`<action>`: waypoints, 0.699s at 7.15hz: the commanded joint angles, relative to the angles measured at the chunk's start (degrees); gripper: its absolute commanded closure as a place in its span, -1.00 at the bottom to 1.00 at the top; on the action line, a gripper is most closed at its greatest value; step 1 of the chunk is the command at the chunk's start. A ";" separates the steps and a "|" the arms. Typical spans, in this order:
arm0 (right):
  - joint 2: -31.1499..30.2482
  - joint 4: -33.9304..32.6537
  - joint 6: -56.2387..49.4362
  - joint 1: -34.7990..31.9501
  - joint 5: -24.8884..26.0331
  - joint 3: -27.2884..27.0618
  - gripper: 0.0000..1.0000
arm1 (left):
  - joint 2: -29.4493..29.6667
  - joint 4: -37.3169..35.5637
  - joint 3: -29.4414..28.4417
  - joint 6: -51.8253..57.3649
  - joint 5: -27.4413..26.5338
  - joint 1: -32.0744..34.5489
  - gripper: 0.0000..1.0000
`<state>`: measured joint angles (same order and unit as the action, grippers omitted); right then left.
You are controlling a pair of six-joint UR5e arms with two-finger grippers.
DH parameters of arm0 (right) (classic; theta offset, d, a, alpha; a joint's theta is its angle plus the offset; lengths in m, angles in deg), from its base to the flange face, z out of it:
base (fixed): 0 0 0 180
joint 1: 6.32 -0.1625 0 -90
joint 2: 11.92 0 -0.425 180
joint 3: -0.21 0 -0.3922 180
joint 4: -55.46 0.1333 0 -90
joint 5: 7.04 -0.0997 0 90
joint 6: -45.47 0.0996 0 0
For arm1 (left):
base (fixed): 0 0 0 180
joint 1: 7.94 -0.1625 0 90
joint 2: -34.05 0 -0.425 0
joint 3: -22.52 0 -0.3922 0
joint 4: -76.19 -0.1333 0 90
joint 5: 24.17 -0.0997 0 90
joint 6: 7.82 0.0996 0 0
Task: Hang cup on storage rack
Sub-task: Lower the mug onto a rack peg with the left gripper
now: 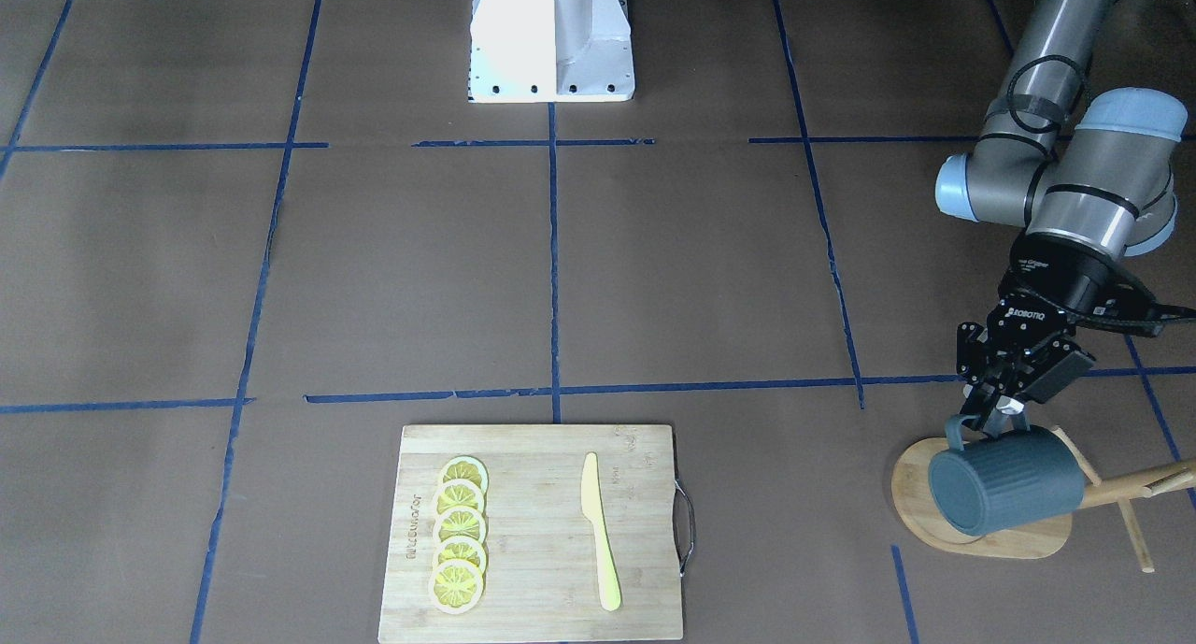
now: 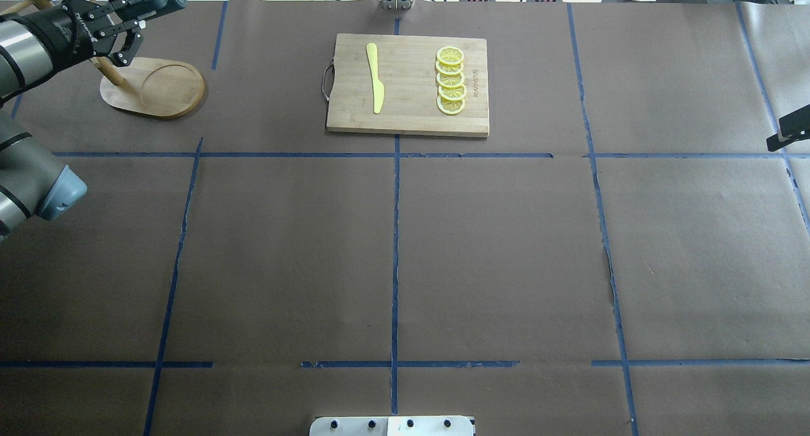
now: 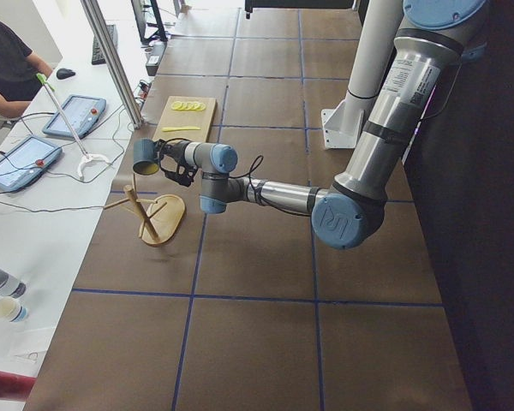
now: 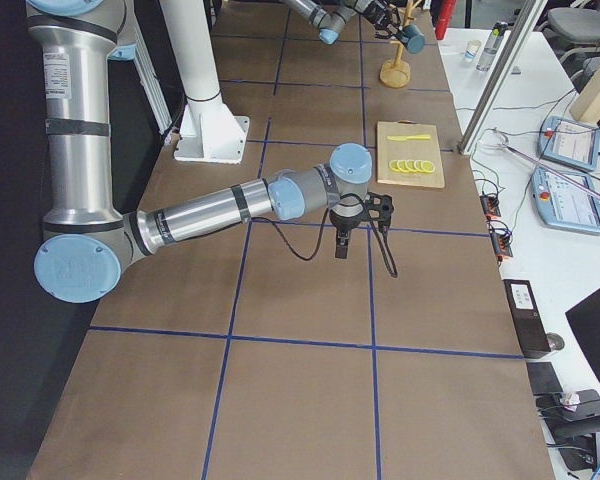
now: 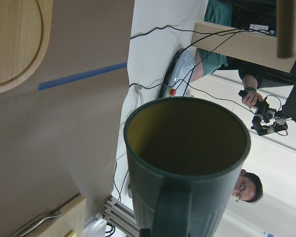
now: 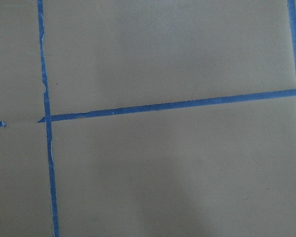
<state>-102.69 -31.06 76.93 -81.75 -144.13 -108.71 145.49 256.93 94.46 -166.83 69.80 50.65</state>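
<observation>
My left gripper is going to let go of the dark blue-grey cup on the wooden peg (image 1: 1124, 491) (image 5: 286, 47) beside the post of the storage rack.
My left gripper (image 1: 992, 420) is shut on the squared handle of the dark blue-grey ribbed cup (image 1: 1007, 480). It holds the cup on its side, in the air over the oval base of the wooden storage rack (image 1: 990, 536). The rack's thin pegs (image 1: 1135, 483) stick out just beside the cup. In the left wrist view the cup (image 5: 187, 163) fills the middle, its yellow-green inside facing the camera, with a peg tip (image 5: 287, 27) at top right. In the overhead view the left gripper (image 2: 109, 30) is at the far left. My right gripper (image 4: 345, 240) hovers open over bare table.
A bamboo cutting board (image 1: 533, 569) with a yellow knife (image 1: 598, 532) and a row of lemon slices (image 1: 460, 536) lies mid-table at the operators' side. The robot's white base (image 1: 551, 36) stands opposite. Blue tape lines cross the brown table. An operator sits beyond the table edge.
</observation>
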 commanded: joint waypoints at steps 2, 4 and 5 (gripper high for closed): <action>-0.37 2.68 0.09 0.02 0.07 0.37 -0.99 | 0.45 0.05 -0.49 -6.28 -0.02 2.23 1.00; -0.37 2.68 0.09 0.02 0.07 0.37 -0.99 | 0.10 1.10 -0.23 -7.61 0.15 2.41 1.00; -0.37 2.68 0.09 0.02 0.07 0.37 -0.99 | 0.01 1.45 -0.23 -7.71 0.15 2.67 1.00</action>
<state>-103.06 -28.41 77.02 -81.73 -144.06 -108.34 145.65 257.92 94.20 -174.00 69.93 53.06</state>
